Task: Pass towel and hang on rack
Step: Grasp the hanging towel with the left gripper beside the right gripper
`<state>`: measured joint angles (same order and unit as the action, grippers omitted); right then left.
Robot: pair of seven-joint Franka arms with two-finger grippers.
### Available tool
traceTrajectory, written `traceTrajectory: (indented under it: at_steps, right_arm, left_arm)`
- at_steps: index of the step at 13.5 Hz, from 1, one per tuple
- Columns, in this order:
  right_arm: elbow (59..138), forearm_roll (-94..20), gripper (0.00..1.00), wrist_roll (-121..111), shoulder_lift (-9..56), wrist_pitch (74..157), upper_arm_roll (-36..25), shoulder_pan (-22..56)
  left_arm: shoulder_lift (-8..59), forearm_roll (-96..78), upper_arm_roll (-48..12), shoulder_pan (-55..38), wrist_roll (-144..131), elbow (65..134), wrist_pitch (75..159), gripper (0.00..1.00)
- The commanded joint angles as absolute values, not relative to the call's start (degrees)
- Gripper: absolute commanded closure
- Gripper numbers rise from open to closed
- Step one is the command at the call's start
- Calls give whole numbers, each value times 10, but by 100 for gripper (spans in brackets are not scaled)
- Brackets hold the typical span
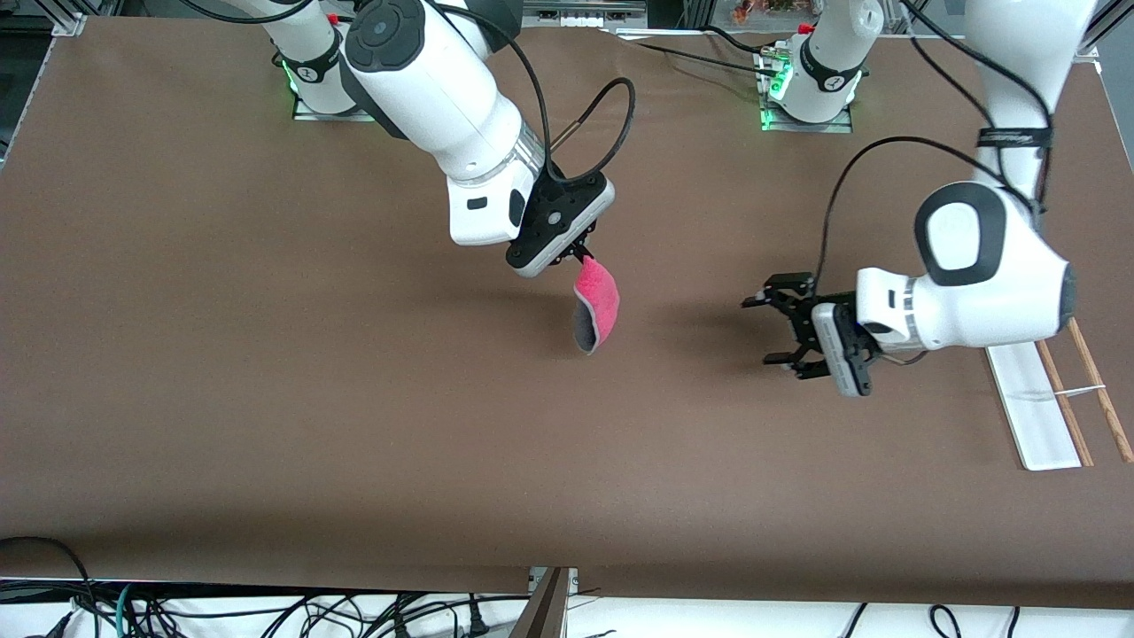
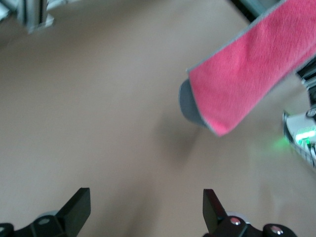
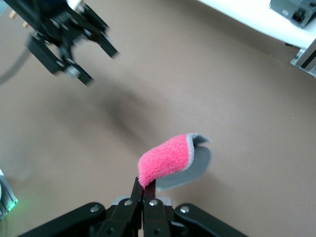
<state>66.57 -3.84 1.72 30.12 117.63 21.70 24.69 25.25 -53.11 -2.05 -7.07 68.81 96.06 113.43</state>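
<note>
My left gripper is to close on the hanging lower part [image 1: 601, 322] [image 2: 228, 94] of the pink-red towel, below the corner that my right gripper is pinching.
The pink-red towel [image 1: 597, 303] with its grey reverse hangs in the air over the middle of the table, pinched at its top corner by my right gripper [image 1: 583, 255], which is shut on it. The towel [image 3: 168, 165] droops from the right gripper [image 3: 146, 185], folded over itself. My left gripper [image 1: 780, 330] stands open over the table toward the left arm's end, level with the towel and apart from it, nothing between its fingers. The left wrist view shows the towel [image 2: 247, 74] ahead of the open left gripper [image 2: 146, 210]. The rack [image 1: 1059, 399] lies at the left arm's end, partly hidden by that arm.
Brown table surface [image 1: 266, 354] spreads under both arms. The arm bases [image 1: 819, 84] stand along the edge farthest from the front camera. Cables [image 1: 266, 611] hang below the table's near edge. The left arm's gripper [image 3: 69, 44] appears in the right wrist view.
</note>
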Motion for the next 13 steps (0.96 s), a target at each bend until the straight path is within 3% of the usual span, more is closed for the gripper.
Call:
traceTrajectory:
  at_steps: [1, 13]
  right_arm:
    - [653, -36, 100, 31, 301, 1181, 218, 255]
    - [653, -39, 100, 29, 300, 1174, 219, 252]
  left_arm:
    - [300, -661, -15, -104, 801, 959, 1186, 0]
    - [383, -767, -15, -187, 1129, 972, 1288, 0]
